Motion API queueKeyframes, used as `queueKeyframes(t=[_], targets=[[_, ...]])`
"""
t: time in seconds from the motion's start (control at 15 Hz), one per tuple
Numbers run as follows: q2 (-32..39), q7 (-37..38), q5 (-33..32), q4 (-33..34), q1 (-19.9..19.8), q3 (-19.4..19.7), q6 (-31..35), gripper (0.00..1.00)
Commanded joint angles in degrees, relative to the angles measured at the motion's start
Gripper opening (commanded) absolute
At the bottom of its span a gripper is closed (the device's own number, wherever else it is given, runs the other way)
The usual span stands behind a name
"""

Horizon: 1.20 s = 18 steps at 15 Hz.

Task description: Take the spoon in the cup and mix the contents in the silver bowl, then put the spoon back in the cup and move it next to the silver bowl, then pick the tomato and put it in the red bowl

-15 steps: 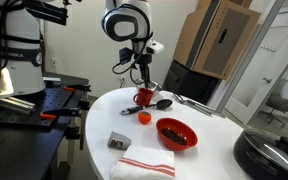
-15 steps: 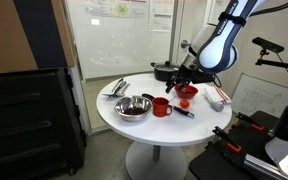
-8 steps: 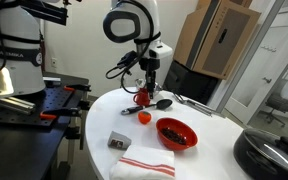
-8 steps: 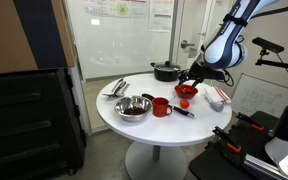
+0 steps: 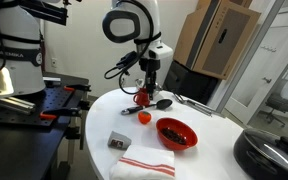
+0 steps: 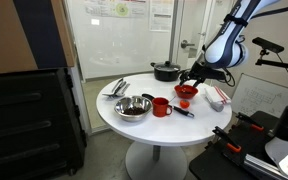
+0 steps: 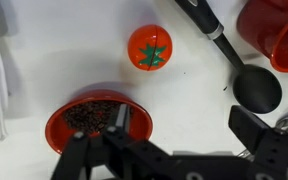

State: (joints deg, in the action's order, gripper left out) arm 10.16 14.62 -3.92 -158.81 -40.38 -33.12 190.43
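Next, I move my gripper to the tomato between the black serving spoon and the red bowl and close it around the tomato's middle [image 5: 144, 117] [image 7: 150, 47].
My gripper [image 7: 189, 128] is open and empty, and hangs above the bare table between the red bowl [image 7: 96, 120] and the black serving spoon [image 7: 254, 88]. The tomato [image 7: 150, 47] lies on the table just beyond the fingers, untouched. The red bowl holds dark grains. The red cup [image 7: 280, 38] is at the top right edge of the wrist view. In the exterior views I see the gripper [image 5: 147, 86], the cup [image 5: 142, 97], the tomato [image 5: 144, 117], the red bowl [image 5: 176, 133] and the silver bowl [image 6: 133, 107] beside the cup [image 6: 161, 107].
A black pot [image 6: 165, 71] stands at the table's far side. A striped towel [image 5: 147, 164] and a small grey cup [image 5: 118, 141] lie near the table edge. Metal utensils [image 6: 116, 88] lie beside the silver bowl. A dark cooker [image 5: 274, 152] is at the right.
A second ago the gripper was over the cup; it has moved sideways to above the tomato and red bowl. It has held still for the last half second.
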Motion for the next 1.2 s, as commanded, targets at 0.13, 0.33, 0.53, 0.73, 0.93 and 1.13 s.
queueKeyframes(t=[0.13,0.33,0.53,0.73,0.93,1.13], targets=[[1.71,2.42,4.24,0.26,2.17,1.5,-0.58,1.0],[1.98,3.6,8.21,0.72,4.92,4.21,-1.05,1.0],[1.97,3.4,12.18,1.5,9.48,8.72,-2.68,1.0],[2.71,3.38,14.67,2.88,15.54,14.49,-5.23,1.0],[5.81,3.83,16.49,5.29,22.09,20.38,-5.03,1.0],[9.56,5.11,17.52,8.21,25.42,22.18,-4.42,1.0]])
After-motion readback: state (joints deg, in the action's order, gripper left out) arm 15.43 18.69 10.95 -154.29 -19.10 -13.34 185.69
